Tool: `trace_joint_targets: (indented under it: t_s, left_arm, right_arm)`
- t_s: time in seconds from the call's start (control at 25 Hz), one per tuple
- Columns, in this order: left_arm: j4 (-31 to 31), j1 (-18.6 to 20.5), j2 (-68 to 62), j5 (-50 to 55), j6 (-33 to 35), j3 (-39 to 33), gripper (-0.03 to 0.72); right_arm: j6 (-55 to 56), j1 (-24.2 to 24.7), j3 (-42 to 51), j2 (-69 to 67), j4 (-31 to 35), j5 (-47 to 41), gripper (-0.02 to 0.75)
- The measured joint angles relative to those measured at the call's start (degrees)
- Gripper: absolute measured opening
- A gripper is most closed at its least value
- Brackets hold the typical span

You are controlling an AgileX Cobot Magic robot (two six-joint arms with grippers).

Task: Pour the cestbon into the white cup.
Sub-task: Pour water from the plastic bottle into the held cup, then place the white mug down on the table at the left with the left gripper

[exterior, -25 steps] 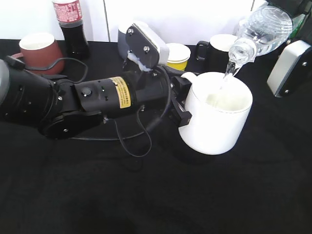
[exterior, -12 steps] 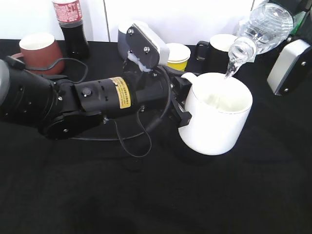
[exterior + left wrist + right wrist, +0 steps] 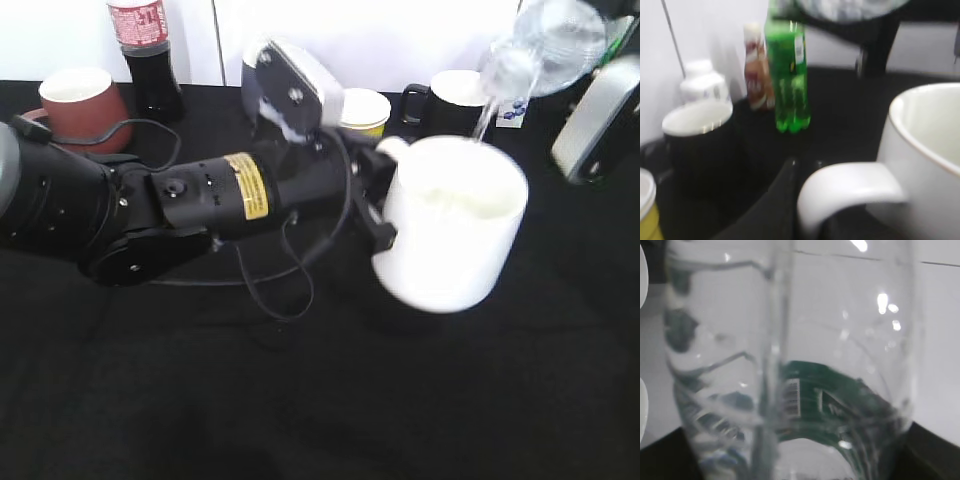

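My left gripper is going to let go of the white cup on the table [image 3: 203, 192] beside the brown cup, just before the cola bottle.
The white cup [image 3: 455, 225] is large and plain, held by its loop handle in my left gripper [image 3: 378, 215], which is shut on the handle [image 3: 845, 192]. The cup looks blurred and lifted slightly off the black table. The cestbon [image 3: 545, 45], a clear ribbed bottle, is tilted mouth-down above the cup's far right rim, with a thin stream of water falling toward the cup. My right gripper is shut on the cestbon; the right wrist view is filled by its clear body and dark green label [image 3: 830, 405], and the fingers are hidden.
A black mug [image 3: 450, 100] and a small yellow cup [image 3: 365, 112] stand behind the white cup. A brown cup [image 3: 80, 105] and a cola bottle [image 3: 145, 55] stand at the back left. A bright green soda bottle [image 3: 788, 75] shows in the left wrist view. A cable hangs from my left gripper's arm.
The white cup has risen and shifted a little with my left gripper. The cestbon has lifted slightly up and right, and the stream has thinned.
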State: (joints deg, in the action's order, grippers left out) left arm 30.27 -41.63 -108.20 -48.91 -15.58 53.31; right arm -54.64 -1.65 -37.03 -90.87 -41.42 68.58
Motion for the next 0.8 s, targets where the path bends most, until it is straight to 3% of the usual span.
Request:
trace_joint_targets:
  t_s: [0.12,0.16,0.2,0.32,0.4,0.8]
  left_arm:
    - [-1.6,0.5,0.0,-1.5,0.0,0.0,0.052]
    - [-2.6,0.6,0.0,-1.9,0.0,0.0,0.052]
    - [-2.6,0.7,0.0,-2.0,0.0,0.0,0.052]
    - [-2.6,3.1,0.0,-3.1,0.0,0.0,0.052]
    - [-2.5,5.7,0.7,-3.0,0.0,-0.6,0.052]
    - [-2.1,23.8,8.7,-5.5,0.1,-11.8,0.052]
  right_arm:
    - [23.7,0.0,0.0,0.0,-0.5,0.1,0.492]
    - [36.4,0.0,0.0,0.0,-0.7,0.1,0.492]
    - [41.1,0.0,0.0,0.0,-0.7,0.2,0.492]
    - [68.9,0.0,0.0,0.0,-0.8,0.2,0.492]
    - [80.0,0.0,0.0,0.0,-0.8,0.2,0.492]
    - [81.7,0.0,0.0,0.0,-0.3,-2.5,0.492]
